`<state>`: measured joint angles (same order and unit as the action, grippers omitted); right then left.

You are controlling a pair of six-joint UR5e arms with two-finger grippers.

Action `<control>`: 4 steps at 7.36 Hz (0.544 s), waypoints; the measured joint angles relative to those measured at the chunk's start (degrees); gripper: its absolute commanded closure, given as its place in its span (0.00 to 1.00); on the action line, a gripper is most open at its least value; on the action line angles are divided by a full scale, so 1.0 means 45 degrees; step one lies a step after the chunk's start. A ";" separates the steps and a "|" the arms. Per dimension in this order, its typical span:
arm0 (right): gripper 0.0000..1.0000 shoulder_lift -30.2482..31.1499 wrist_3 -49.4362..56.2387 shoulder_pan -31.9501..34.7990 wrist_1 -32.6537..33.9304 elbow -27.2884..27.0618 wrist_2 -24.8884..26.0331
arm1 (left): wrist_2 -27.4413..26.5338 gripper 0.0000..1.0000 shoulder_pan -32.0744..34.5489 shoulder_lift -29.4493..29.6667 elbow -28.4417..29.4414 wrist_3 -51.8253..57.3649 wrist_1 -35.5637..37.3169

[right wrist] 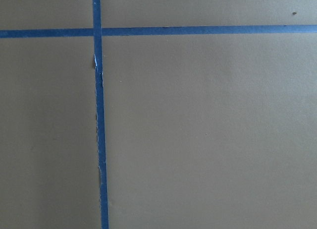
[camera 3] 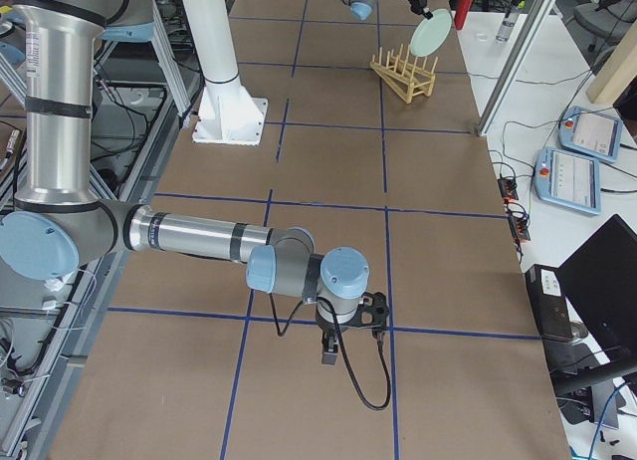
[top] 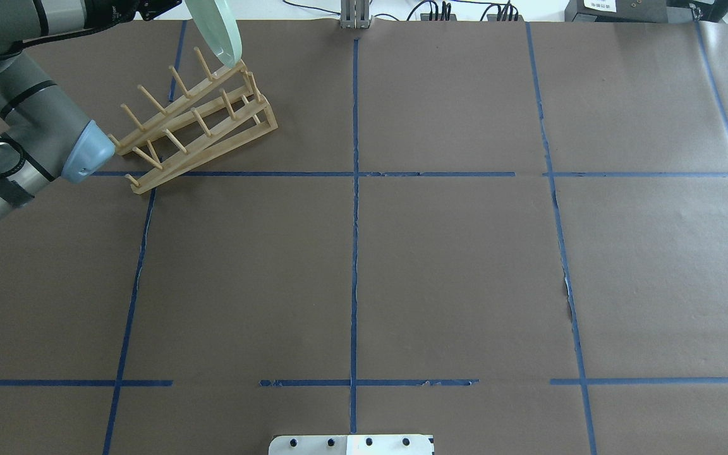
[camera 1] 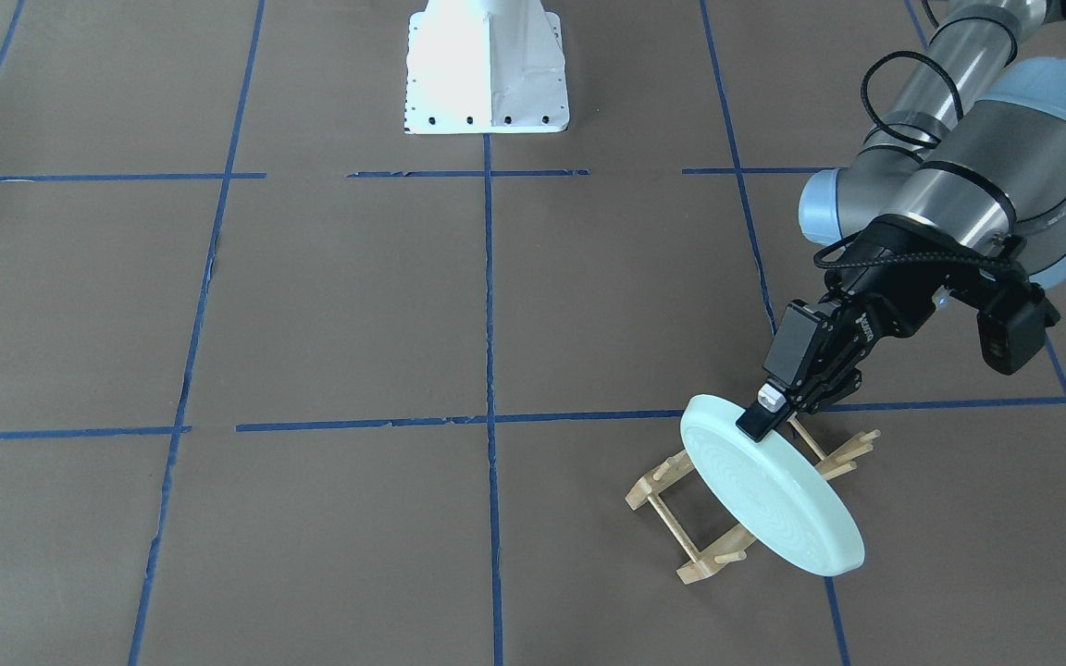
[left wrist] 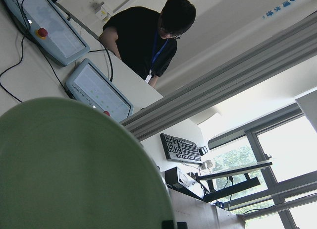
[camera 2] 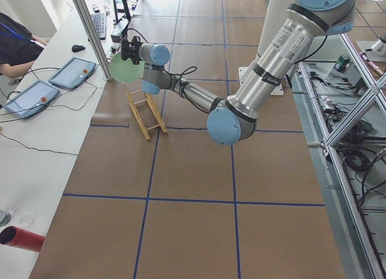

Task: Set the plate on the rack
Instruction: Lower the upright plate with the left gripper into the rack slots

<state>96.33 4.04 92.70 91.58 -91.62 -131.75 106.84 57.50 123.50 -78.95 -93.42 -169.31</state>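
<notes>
The robot's left gripper needs to release the plate standing on edge against the pegs at the wooden rack's far end [camera 1: 736, 490].
My left gripper [camera 1: 764, 416] is shut on the upper rim of the pale mint-green plate [camera 1: 774, 499]. It holds the plate tilted on edge over the small wooden rack [camera 1: 705, 562]. In the overhead view the plate [top: 215, 31] has its lower edge at the pegs of the rack's far end [top: 200, 129]; I cannot tell whether they touch. The plate covers the lower left of the left wrist view [left wrist: 74, 164]. My right gripper [camera 3: 370, 309] shows only in the exterior right view, low over bare table far from the rack [camera 3: 403, 74]; I cannot tell if it is open.
The rack stands near the table's far edge on my left side. Beyond that edge are tablets [camera 2: 72, 72], a keyboard and an operator [left wrist: 143, 38]. The white robot base [camera 1: 487, 74] stands at the middle of my side. Blue tape lines grid the brown table.
</notes>
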 measured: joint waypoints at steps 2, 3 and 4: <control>0.00 0.0000 0.0000 0.0002 0.0000 0.0005 0.0000 | -0.0018 1.00 -0.0373 -0.0310 0.0024 0.0127 -0.0102; 0.00 0.0000 0.0000 0.0000 0.0000 0.0006 0.0000 | -0.0040 1.00 -0.0535 -0.0380 0.0056 0.0145 -0.0113; 0.00 0.0000 0.0000 -0.0005 0.0001 0.0003 0.0000 | -0.0062 1.00 -0.0673 -0.0440 0.0088 0.0151 -0.0114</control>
<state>96.33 4.04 92.67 91.58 -91.61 -131.75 106.56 54.47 121.52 -78.56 -92.74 -169.82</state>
